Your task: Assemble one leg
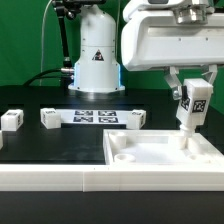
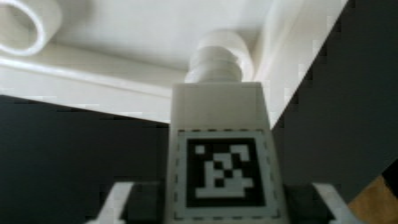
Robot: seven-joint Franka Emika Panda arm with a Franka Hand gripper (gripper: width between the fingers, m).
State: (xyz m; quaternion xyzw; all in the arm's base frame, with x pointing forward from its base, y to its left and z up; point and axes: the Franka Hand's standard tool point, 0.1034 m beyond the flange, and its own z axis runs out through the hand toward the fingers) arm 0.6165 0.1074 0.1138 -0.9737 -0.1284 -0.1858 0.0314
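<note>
My gripper should release the leg, now tilted over the panel's far corner, standing in the large white panel's corner socket (image 1: 202, 156) (image 2: 221, 45) below it.
My gripper (image 1: 190, 92) is shut on the leg (image 1: 191, 103), a small white oblong block with a black-and-white marker on its face. I hold it slightly tilted over the near right corner of the large white panel (image 1: 160, 155), at the exterior view's right. In the wrist view the leg (image 2: 222, 150) fills the middle between my fingers (image 2: 118, 200). Its narrow end is just above the panel's round corner socket (image 2: 222, 50). My gripper (image 2: 222, 205) grips the leg's marked end.
Three more legs lie on the black table: one at the exterior view's far left (image 1: 11, 120), one beside the marker board's left end (image 1: 49, 119), one at its right end (image 1: 136, 119). The marker board (image 1: 93, 117) lies behind the panel. Another corner socket (image 2: 27, 30) shows in the wrist view.
</note>
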